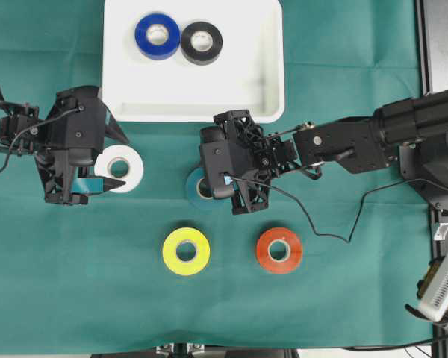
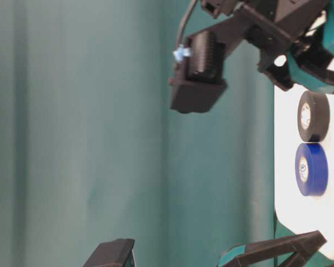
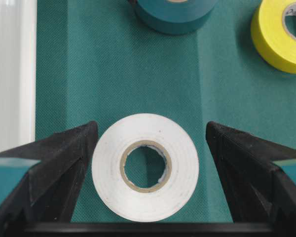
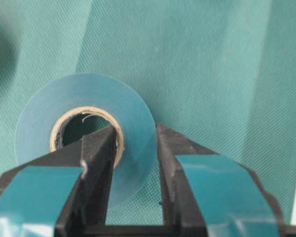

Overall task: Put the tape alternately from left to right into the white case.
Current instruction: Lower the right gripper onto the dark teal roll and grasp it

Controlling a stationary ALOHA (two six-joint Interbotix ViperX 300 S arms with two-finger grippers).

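Note:
My right gripper needs to let go of the teal roll inside the white case [image 1: 199, 89], just in front of the black roll.
The white case [image 1: 194, 112] lies at the top of the overhead view, with a blue tape roll [image 1: 157, 35] and a black one [image 1: 201, 42] side by side inside it. My left gripper [image 3: 151, 131] is open and low over the cloth. Its fingers [image 3: 71, 148] stand either side of the flat white roll [image 3: 145, 167], apart from it. My right gripper [image 4: 135, 133] is shut on the wall of the teal roll [image 4: 133, 111], one finger inside the cardboard core and one outside. The teal roll [image 1: 194, 186] is mostly hidden under that wrist. Yellow [image 1: 186, 251] and red-orange [image 1: 278, 250] rolls lie flat nearer the front.
A green cloth covers the table. A black cable [image 1: 321, 224] trails from the right wrist across the cloth. Black equipment [image 1: 440, 45] and a white device [image 1: 440, 287] sit off the cloth's right edge. The case's rim [image 3: 10, 74] runs just behind the white roll.

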